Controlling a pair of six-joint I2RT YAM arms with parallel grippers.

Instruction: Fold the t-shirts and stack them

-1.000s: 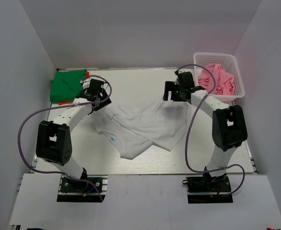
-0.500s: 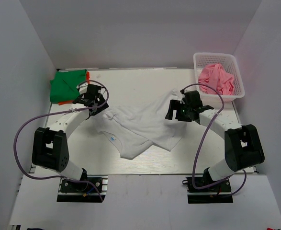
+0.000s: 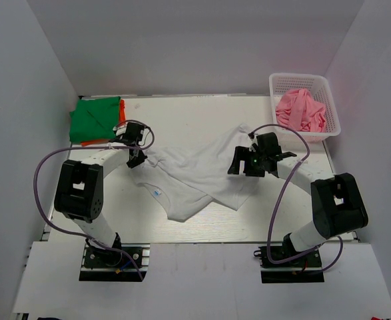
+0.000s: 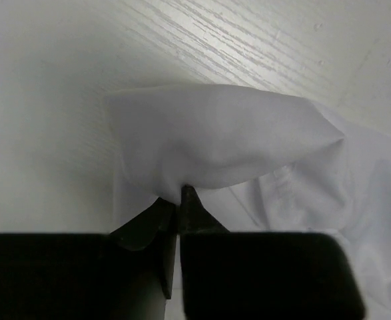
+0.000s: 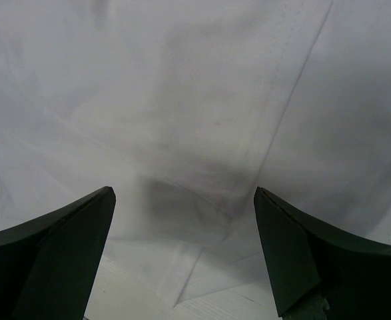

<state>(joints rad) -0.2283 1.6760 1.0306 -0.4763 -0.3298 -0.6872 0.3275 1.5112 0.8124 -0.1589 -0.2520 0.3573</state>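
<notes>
The white t-shirt is crumpled and crooked, so my right gripper will pinch the cloth [image 5: 185, 210] under its fingers, then lift together with my left gripper to straighten the t-shirt.
A crumpled white t-shirt [image 3: 205, 175] lies spread across the middle of the table. My left gripper [image 3: 140, 159] is at its left edge, jaws shut on a pinch of the white cloth [image 4: 215, 140], which bulges up just beyond the fingertips [image 4: 188, 200]. My right gripper [image 3: 236, 164] hovers low over the shirt's right part, open, with white fabric [image 5: 182, 100] below and nothing between its fingers [image 5: 62, 243]. A folded green t-shirt [image 3: 94, 119] rests on an orange one at the back left.
A white basket [image 3: 298, 76] at the back right holds bunched pink t-shirts [image 3: 302, 110]. Bare table [image 3: 182, 113] shows behind the white shirt. Purple cables loop beside both arms.
My left gripper has shut on the shirt's left edge. The right arm swung from beside the basket down over the shirt's right part, still open.
</notes>
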